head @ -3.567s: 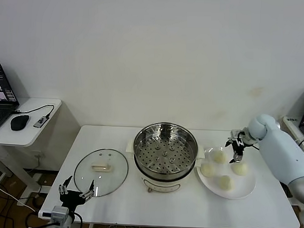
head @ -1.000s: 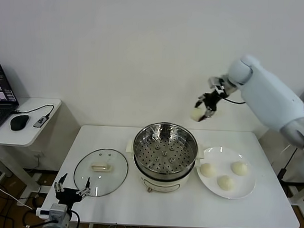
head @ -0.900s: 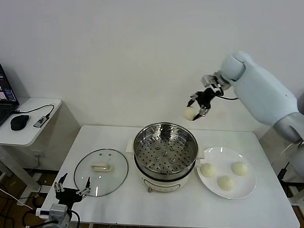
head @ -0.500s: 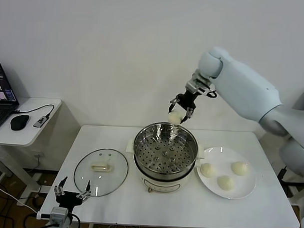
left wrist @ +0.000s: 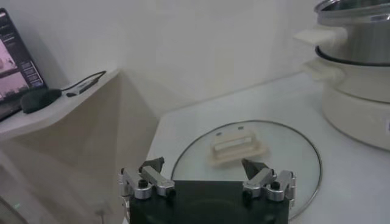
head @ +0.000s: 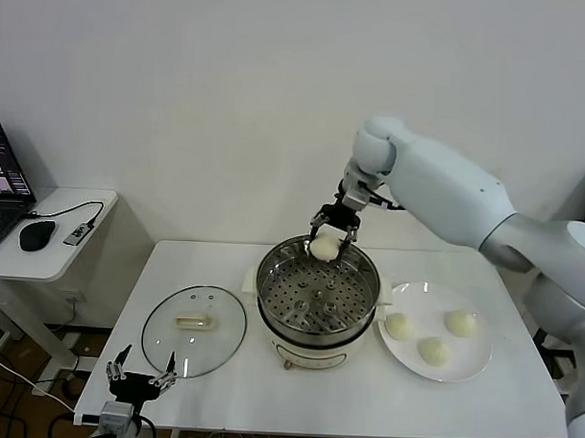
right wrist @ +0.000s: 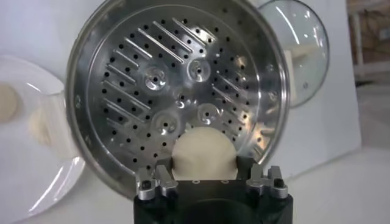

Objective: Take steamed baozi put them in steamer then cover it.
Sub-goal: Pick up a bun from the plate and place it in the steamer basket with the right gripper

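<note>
The robot's right gripper should release the baozi on the back part of the perforated tray [head: 314, 265] [right wrist: 200, 145], inside the steel steamer.
My right gripper [head: 327, 238] is shut on one cream-white baozi [head: 324, 246] and holds it over the back rim of the steel steamer [head: 367, 300]. In the right wrist view the baozi [right wrist: 204, 155] sits between the fingers above the empty perforated tray [right wrist: 159, 67]. Three more baozi [head: 398, 326] [head: 433, 351] [head: 461, 323] lie on the white plate [head: 476, 362] to the right of the steamer. The glass cover [head: 194, 330] lies flat on the table to the left, its cream handle [left wrist: 238, 147] up. My left gripper [left wrist: 207, 175] is open and parked low at the table's front left, just before the cover.
A side table [head: 56, 254] to the left holds a laptop [head: 5, 182], a mouse [head: 37, 235] and a cable. The wall runs close behind the white table [head: 344, 399].
My right gripper lifted one baozi off the plate, carried it up and leftward, then down over the steamer's back rim. The left arm sank slightly.
</note>
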You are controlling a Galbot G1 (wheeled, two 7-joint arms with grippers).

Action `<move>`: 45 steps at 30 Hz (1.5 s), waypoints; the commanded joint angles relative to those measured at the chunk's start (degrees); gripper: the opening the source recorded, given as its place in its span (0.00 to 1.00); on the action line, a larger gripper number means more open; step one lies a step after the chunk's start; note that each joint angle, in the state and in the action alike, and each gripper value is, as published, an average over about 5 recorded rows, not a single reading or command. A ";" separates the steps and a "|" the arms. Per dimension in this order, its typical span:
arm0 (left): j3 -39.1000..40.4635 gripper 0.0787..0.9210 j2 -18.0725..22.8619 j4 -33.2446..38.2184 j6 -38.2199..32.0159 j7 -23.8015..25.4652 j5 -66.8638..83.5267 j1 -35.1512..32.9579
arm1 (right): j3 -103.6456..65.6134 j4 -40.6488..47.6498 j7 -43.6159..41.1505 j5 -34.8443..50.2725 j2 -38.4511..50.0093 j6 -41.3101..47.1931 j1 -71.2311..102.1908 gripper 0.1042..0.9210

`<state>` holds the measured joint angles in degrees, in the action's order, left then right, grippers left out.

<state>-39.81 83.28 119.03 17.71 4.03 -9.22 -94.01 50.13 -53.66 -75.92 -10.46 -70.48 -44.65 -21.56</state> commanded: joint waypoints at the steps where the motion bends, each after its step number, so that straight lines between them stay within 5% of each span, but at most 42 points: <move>1: -0.02 0.88 0.05 -0.22 0.02 0.02 -0.11 -0.07 | -1.17 1.26 3.24 -5.96 -1.19 -2.85 3.36 0.66; 19: 0.72 0.88 0.36 -1.53 -0.04 0.06 -0.70 -0.35 | -5.72 8.23 11.25 -18.91 -4.92 -2.79 7.48 0.66; 30: 0.96 0.88 0.30 -1.66 -0.02 0.35 -0.83 -0.12 | -5.77 9.63 12.14 -18.95 -5.78 -2.58 8.30 0.69; 36: 1.02 0.88 0.37 -1.48 0.00 0.55 -0.80 -0.07 | -4.49 7.35 7.87 -12.14 -4.78 2.09 6.74 0.85; 45: 1.02 0.88 0.40 -0.74 0.09 0.86 -0.56 -0.22 | -2.02 -0.71 -1.56 8.84 3.36 20.04 -0.33 0.88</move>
<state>-38.83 83.66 117.96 17.73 4.88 -9.87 -94.07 46.96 -49.69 -71.66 -15.02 -72.07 -36.57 -17.82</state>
